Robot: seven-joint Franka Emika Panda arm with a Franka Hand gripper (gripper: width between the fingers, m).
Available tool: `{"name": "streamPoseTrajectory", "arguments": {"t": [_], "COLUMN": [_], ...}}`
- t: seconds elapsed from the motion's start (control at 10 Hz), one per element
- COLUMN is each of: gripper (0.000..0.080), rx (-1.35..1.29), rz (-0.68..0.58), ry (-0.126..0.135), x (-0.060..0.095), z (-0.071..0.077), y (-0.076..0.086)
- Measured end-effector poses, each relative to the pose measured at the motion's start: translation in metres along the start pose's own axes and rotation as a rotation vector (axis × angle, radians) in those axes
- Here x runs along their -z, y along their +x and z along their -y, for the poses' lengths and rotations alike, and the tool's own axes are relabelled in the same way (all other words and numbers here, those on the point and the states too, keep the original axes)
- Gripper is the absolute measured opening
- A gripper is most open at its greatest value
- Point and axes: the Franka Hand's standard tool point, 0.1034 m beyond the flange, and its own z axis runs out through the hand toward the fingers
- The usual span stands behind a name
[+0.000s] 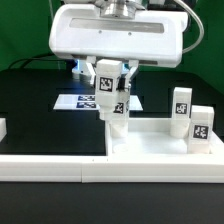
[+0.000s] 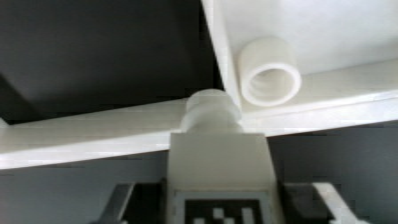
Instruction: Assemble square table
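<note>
Next, my gripper lets go of the white table leg in the tabletop's round corner hole (image 1: 120,149) (image 2: 272,84), next to the front white rail.
My gripper (image 1: 112,88) is shut on a white table leg (image 1: 114,108) with a black-and-white tag and holds it upright. The leg's lower end is at the near-left corner of the white square tabletop (image 1: 155,142) in the exterior view. In the wrist view the leg (image 2: 221,150) fills the middle between my gripper's (image 2: 222,205) dark fingers (image 2: 135,202). Its rounded tip sits just beside a round corner hole (image 2: 272,78) of the tabletop (image 2: 329,35), not in it. Two more tagged legs (image 1: 181,101) (image 1: 201,124) stand on the exterior view's right.
The marker board (image 1: 80,100) lies on the black table behind the held leg. The long white rail (image 1: 50,160) runs along the front. Another white part (image 1: 2,128) shows at the exterior view's left edge.
</note>
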Motion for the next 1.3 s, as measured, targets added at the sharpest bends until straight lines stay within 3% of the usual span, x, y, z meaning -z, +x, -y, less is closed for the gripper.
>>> {"name": "streamPoseTrajectory", "arguments": {"t": [0.4,1.3], "gripper": [0.0287,0.0287], "rx": [0.030,0.074], "rz": [-0.021,0.004], "ry": [0.001,-0.011], "x": [-0.024,-0.046], "z": [0.023,0.032], "y": [0.025,-0.005]}}
